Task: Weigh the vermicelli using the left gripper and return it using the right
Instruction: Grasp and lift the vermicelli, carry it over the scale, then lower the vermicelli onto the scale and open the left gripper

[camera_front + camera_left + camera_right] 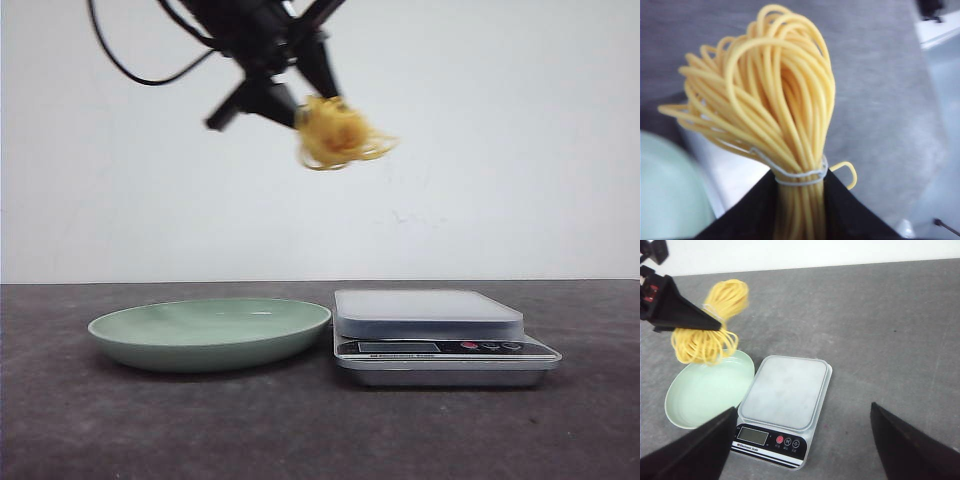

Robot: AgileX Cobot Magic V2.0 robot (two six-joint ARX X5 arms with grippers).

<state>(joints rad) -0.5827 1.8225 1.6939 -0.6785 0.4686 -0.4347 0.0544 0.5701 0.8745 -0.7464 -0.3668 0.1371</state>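
Note:
I will use my left gripper to set the vermicelli, still high between plate and scale, down and let go of it on the middle of the silver digital scale's white top [427, 302].
My left gripper [305, 105] is shut on the vermicelli [335, 132], a yellow nest of strands tied with a white band, and holds it high in the air above the gap between plate and scale. In the left wrist view the vermicelli [775, 105] fills the frame, pinched between the black fingers [747, 217]. In the right wrist view the vermicelli [715, 325] hangs over the plate's far edge. My right gripper [802, 440] is open and empty, above the table near the scale's front; it is out of the front view.
A pale green plate [210, 332] sits left of a silver digital scale [430, 330] on the dark grey table. The plate [705, 390] and the scale [785, 407] stand empty. A white wall stands behind.

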